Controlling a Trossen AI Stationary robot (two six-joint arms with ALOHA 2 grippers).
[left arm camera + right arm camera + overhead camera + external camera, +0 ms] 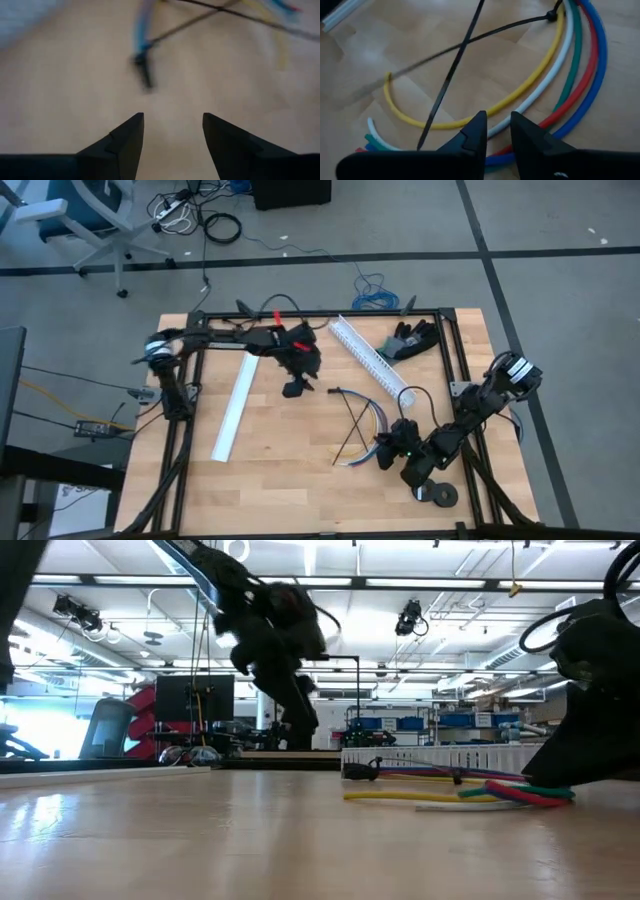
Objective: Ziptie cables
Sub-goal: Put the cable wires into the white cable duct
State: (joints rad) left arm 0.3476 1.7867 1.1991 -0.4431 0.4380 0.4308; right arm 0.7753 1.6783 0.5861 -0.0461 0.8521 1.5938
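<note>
Next, my left gripper needs to go to the small dark end (334, 391) (143, 70) of the cables, where the wires are joined, and close there.
The cables (368, 418) lie in a curved bundle of yellow, white, green, red and blue wires on the wooden table, right of centre, joined at a small dark end (144, 70). Two thin black zipties (350, 430) lie crossed over them (451, 75). My right gripper (383, 452) is low at the bundle's near end, and its fingers (495, 131) are a narrow gap apart over the white and red wires. My left gripper (296, 388) hangs open (172, 132) above the table, left of the cables' dark end, with nothing between its fingers. My right gripper slants down from the table's right over the near bend of the white wire (506, 114). I cannot tell whether its fingertips touch it. The wires lie flat on the table.
A plain white channel (232, 410) lies left of centre. A slotted white channel (372, 358) lies slanting at the back right, with a black glove (410, 340) beyond it. A dark roll (437, 494) sits near the right front corner.
</note>
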